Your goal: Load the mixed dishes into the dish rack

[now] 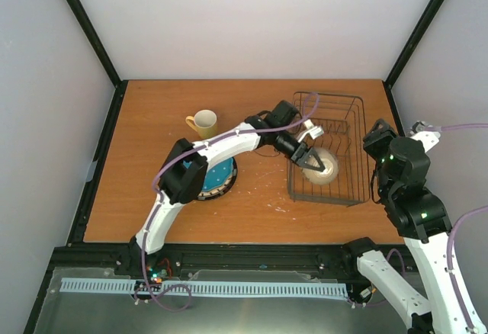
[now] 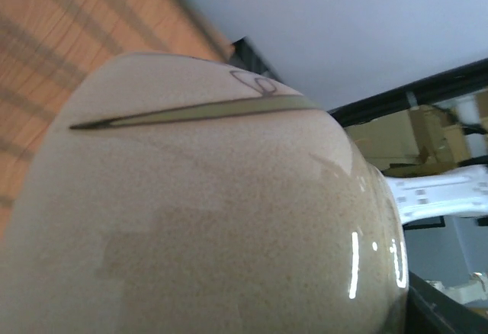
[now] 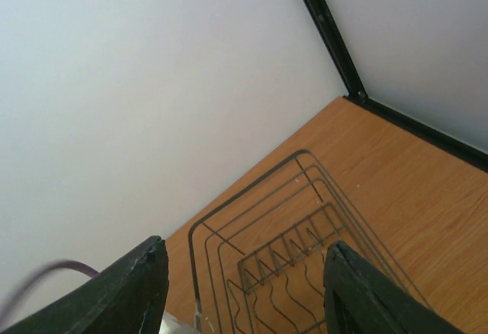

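Note:
Next, my left gripper lets go of the cream-white bowl on the wire bottom at the dish rack's near end (image 1: 321,181).
The small cream-white bowl (image 1: 328,171) is held tilted above the dark wire dish rack (image 1: 358,147), at its near end. My left gripper (image 1: 311,158) reaches over from the left and is closed wide on the bowl's upper-left side. The bowl (image 2: 229,227) fills the left wrist view and hides the fingers there. My right gripper (image 3: 245,242) hangs open and empty just right of the rack (image 3: 267,250), looking down into its far end. A yellow mug (image 1: 204,123) stands left of centre. A teal dotted plate (image 1: 222,179) lies partly under my left arm.
The rack's far half holds only upright prongs (image 3: 305,250). Black frame posts (image 1: 95,36) stand at the table's back corners, with white walls behind. A black rail (image 1: 229,256) runs along the near edge.

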